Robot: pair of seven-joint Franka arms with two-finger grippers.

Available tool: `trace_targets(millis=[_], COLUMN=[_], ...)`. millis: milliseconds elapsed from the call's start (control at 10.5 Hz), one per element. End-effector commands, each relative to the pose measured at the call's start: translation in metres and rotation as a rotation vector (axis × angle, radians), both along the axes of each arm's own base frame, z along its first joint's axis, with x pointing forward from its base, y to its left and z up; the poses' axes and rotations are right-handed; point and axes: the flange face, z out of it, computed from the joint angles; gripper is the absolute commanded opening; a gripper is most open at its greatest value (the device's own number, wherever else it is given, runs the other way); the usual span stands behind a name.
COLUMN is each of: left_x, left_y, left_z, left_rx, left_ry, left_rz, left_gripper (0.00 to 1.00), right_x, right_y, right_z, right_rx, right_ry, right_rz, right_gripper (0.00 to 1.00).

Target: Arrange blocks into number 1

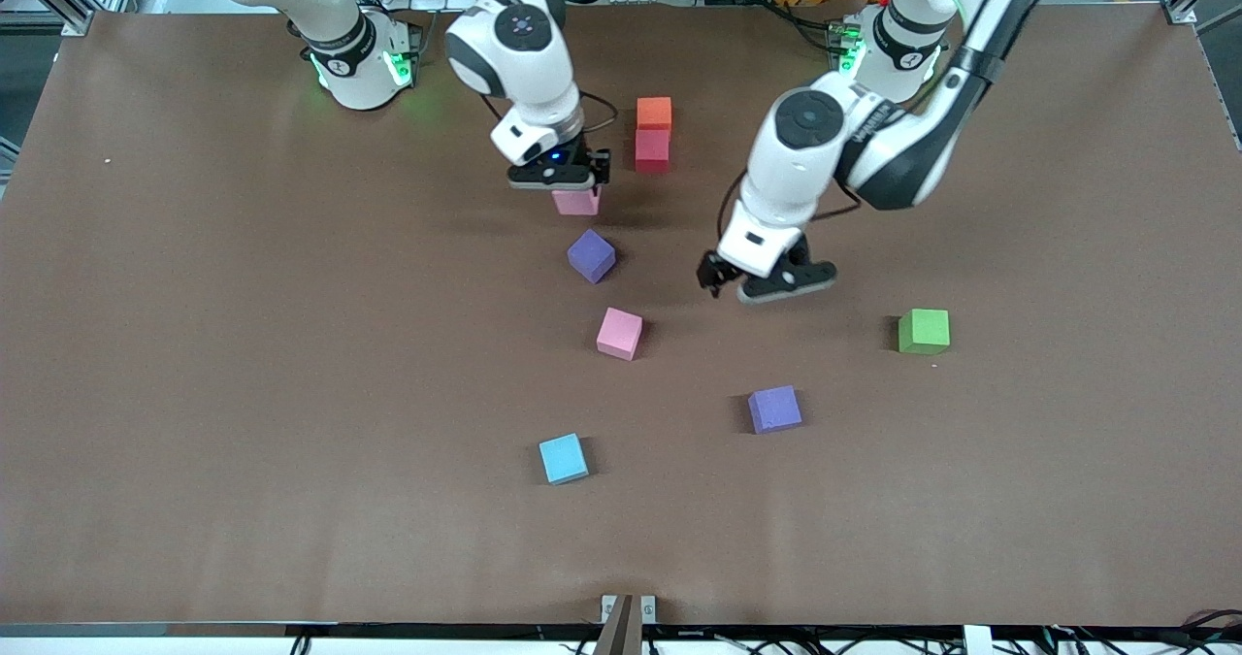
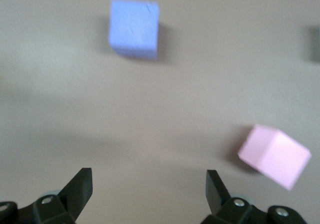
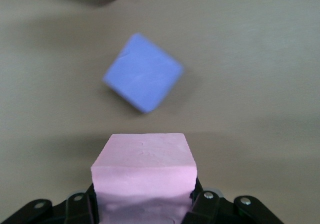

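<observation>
The pink block will be set down by my right gripper against the red block's side facing the purple block (image 1: 652, 191).
An orange block (image 1: 654, 112) and a red block (image 1: 652, 148) lie touching in a line near the robots' bases. My right gripper (image 1: 575, 192) (image 3: 144, 204) is shut on a pink block (image 1: 576, 203) (image 3: 143, 169), low over the table beside the red block. A purple block (image 1: 591, 254) (image 3: 143, 72) lies turned cornerwise just nearer the camera, and a second pink block (image 1: 619, 333) (image 2: 275, 155) lies nearer still. My left gripper (image 1: 747, 289) (image 2: 149, 181) hangs open and holds nothing over bare table, toward the left arm's end from these.
Another purple cube (image 1: 774, 409) (image 2: 134, 28) lies nearer the camera than the left gripper. A green cube (image 1: 923, 331) sits toward the left arm's end. A light blue cube (image 1: 563, 458) lies nearest the camera. The brown table (image 1: 243, 344) stretches wide around them.
</observation>
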Motion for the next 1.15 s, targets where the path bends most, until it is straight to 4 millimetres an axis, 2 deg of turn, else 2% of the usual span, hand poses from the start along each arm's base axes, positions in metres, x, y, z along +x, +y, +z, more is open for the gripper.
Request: trace_targets(millis=[0,96,191,382,478,574,860,1051], left_x=[0.038,0.048,0.057,0.076,0.076,0.079,0.073,0.065], left_y=[0.012,0.014,0.008,-0.024,-0.048,-0.057,-0.114,-0.142], left_z=[0.002,0.004,0.004,0.013,0.017,0.011,-0.012,-0.032], left_rx=[0.007,0.005,0.015,0.032,0.021,0.033,0.025,0.034], left_ry=[-0.018,-0.029,-0.035,0.025,0.033,0.025,0.008,-0.017], left_rz=[-0.001,0.007,-0.016,-0.124,-0.145,-0.157,-0.284,-0.323], left_gripper=[1.00,1.00,1.00,1.00,1.00,1.00,1.00,1.00], right_x=[0.007,0.006,0.006,0.006,-0.002,-0.012,-0.030,-0.041], right_y=[0.062,0.079,0.090,0.100,0.107,0.113,0.124,0.130], right_z=[-0.021,-0.028,-0.037,-0.046,-0.052,-0.058,-0.058,-0.060], right_rx=[-0.038,-0.057,-0.078,-0.134,-0.142,-0.142,-0.133,-0.124], right_ry=[0.005,0.012,0.017,0.032,0.041,0.040,0.039,0.035], right_rz=[0.012,0.026,0.035,0.045,0.044,0.034,0.054,0.060], right_gripper=[0.57,0.57,0.57,0.57,0.57,0.57,0.58,0.60])
